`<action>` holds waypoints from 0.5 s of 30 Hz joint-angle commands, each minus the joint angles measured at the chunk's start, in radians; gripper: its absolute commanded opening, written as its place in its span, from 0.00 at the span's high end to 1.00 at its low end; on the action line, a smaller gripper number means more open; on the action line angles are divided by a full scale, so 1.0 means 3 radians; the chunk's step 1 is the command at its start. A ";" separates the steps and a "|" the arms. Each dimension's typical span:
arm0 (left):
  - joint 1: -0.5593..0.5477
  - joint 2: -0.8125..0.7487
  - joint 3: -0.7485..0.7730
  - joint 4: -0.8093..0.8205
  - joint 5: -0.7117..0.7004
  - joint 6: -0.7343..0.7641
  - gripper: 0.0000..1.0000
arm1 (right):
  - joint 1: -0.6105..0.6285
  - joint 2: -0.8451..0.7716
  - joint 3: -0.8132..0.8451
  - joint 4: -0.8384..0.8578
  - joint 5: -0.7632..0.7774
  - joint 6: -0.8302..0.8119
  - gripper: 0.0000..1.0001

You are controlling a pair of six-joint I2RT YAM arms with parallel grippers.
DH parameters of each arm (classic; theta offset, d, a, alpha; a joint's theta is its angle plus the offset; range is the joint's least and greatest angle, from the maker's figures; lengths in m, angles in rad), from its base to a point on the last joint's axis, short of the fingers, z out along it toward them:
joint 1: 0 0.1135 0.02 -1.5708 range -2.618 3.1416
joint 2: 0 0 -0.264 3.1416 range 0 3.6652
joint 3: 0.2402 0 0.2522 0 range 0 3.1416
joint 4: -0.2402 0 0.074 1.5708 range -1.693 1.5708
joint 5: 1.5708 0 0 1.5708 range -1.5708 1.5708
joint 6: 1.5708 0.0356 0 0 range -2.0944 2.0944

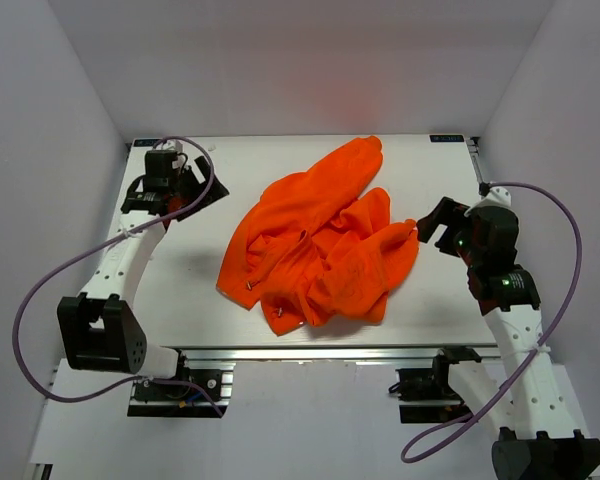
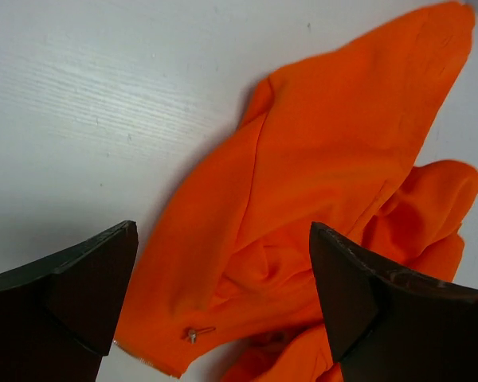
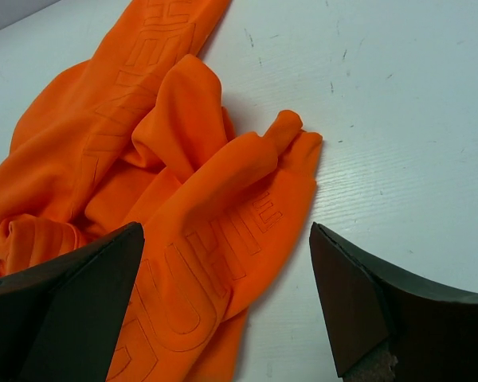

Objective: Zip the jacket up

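Observation:
My right gripper is to close on the top fold (image 1: 388, 238) (image 3: 187, 219) of the orange jacket's sleeve with embossed letters, just short of that sleeve's loose end.
The bright orange jacket (image 1: 320, 240) lies crumpled in a heap in the middle of the white table (image 1: 180, 290). One sleeve stretches toward the far edge. Its zipper line is buried in folds. A small metal pull (image 2: 193, 334) shows near the jacket's left hem (image 1: 250, 285). My left gripper (image 1: 202, 192) hovers open at the far left, apart from the cloth; the left wrist view has the jacket (image 2: 319, 159) ahead between the open fingers. My right gripper (image 1: 432, 222) stands open just off the jacket's right edge, over a sleeve with embossed letters (image 3: 215, 239).
White walls close in the table on the left, right and back. An aluminium rail (image 1: 310, 355) runs along the near edge between the arm bases. Purple cables (image 1: 25, 310) loop beside each arm. Bare table shows on both sides of the jacket.

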State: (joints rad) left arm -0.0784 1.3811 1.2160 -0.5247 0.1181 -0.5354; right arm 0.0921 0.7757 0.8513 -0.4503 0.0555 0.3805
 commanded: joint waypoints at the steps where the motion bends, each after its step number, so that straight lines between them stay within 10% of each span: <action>1: -0.0035 -0.0079 0.0068 -0.0097 0.0251 0.0092 0.02 | -0.0011 -0.0065 0.0072 -0.0007 -0.0088 -0.0016 0.11; 15: -0.0971 0.1270 0.0778 -0.0127 -0.0189 0.0476 0.02 | 0.0473 0.0926 0.0087 0.0243 -0.0856 0.0005 0.11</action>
State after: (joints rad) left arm -0.3748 1.7004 1.3975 -0.5499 0.0731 -0.4290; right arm 0.1410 1.0107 0.8551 -0.4263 -0.1829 0.3672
